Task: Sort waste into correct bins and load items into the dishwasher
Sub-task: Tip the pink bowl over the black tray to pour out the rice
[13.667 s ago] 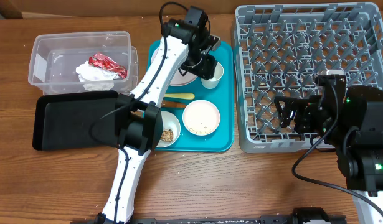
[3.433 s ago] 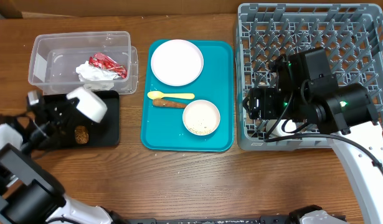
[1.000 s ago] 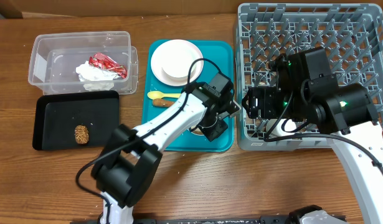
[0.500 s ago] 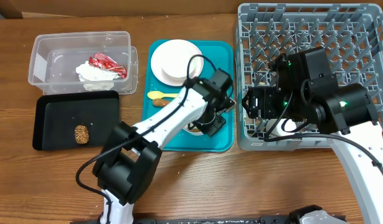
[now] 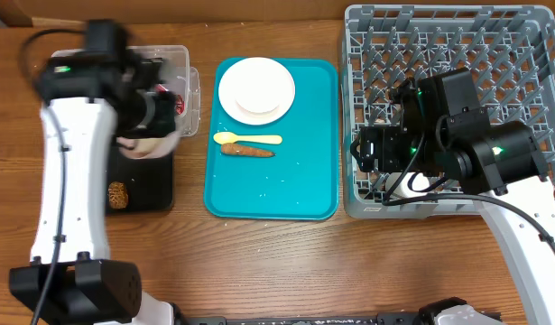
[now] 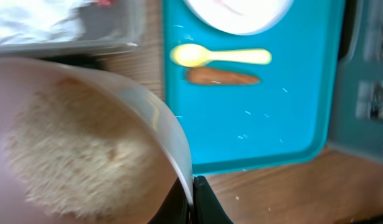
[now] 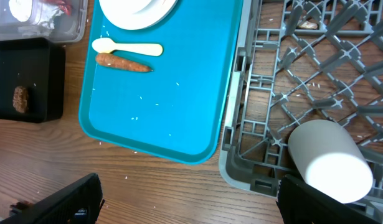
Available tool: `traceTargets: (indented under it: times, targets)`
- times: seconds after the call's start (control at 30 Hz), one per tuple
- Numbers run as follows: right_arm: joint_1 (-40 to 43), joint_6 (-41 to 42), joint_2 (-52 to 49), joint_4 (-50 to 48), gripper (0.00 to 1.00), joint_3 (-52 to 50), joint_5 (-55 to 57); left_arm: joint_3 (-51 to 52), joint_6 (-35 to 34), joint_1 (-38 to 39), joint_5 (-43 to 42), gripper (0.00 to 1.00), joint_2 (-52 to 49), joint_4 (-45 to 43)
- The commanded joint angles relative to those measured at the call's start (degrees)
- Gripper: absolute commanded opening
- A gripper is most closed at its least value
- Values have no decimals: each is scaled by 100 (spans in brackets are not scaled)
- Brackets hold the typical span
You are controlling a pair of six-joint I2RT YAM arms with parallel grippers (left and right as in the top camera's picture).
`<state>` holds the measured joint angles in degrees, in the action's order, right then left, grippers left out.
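My left gripper is going to let go of the pale bowl on the teal tray's bare patch (image 5: 254,181) (image 6: 233,117) just below the carrot stick.
My left gripper (image 6: 192,200) is shut on the rim of a pale bowl (image 6: 79,143) holding white rice grains (image 6: 66,155). In the overhead view the bowl (image 5: 152,144) hangs tilted over the black tray (image 5: 142,194), next to the clear tub (image 5: 78,68). A brown lump (image 5: 117,194) lies in the black tray. The plate (image 5: 256,88), yellow spoon (image 5: 247,138) and carrot stick (image 5: 247,151) lie on the teal tray (image 5: 286,194). My right gripper (image 7: 191,205) stands open above the left edge of the dish rack (image 5: 457,81), where a white cup (image 7: 328,162) lies.
A red wrapper (image 7: 61,6) and white napkin (image 7: 20,7) lie in the clear tub. Loose rice grains dot the teal tray (image 7: 179,118). The left arm's white link (image 5: 69,199) crosses the black tray's left side.
The left gripper closed on the bowl's rim at the teal tray, then carried the bowl left to above the black tray. The right arm has stayed still meanwhile.
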<state>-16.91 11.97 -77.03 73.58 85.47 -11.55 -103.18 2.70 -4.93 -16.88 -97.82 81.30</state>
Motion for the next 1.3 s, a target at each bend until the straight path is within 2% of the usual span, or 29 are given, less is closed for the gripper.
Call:
traceTargets:
  times: [0.0, 0.1, 0.17, 0.33, 0.47, 0.67, 0.73, 0.93, 1.07, 1.27]
  targets:
    - [-2, -20, 35, 0, 93, 0, 55, 546, 881, -942, -1456, 4, 74, -109]
    - [-2, -22, 35, 4, 92, 0, 55, 1390, 1403, -1731, -2522, 4, 74, -518]
    - [-2, -22, 35, 4, 93, 0, 55, 1895, 1506, -2098, -2924, 4, 72, -868]
    - [-2, -22, 35, 2, 93, 0, 55, 3331, 1495, -3029, -4087, 4, 70, -2214]
    - [-2, -20, 35, 2, 93, 0, 55, 3989, 1338, -3462, -4780, 4, 63, -2927]
    - [-2, -20, 35, 2, 93, 0, 52, 4229, 1335, -3672, -5663, 4, 63, -3263]
    - [-2, -20, 35, 9, 93, 0, 50, 4229, 1307, -3672, -6212, 4, 63, -3377]
    - [-2, -17, 35, 46, 93, 0, 50, 4229, 761, -3672, -7346, 4, 63, -3639]
    - [-2, -20, 35, 46, 92, 0, 50, 4227, 153, -3672, -7370, 4, 63, -3637]
    - [-2, -20, 35, 46, 93, 0, 52, 4227, -24, -3672, -7370, 4, 63, -3635]
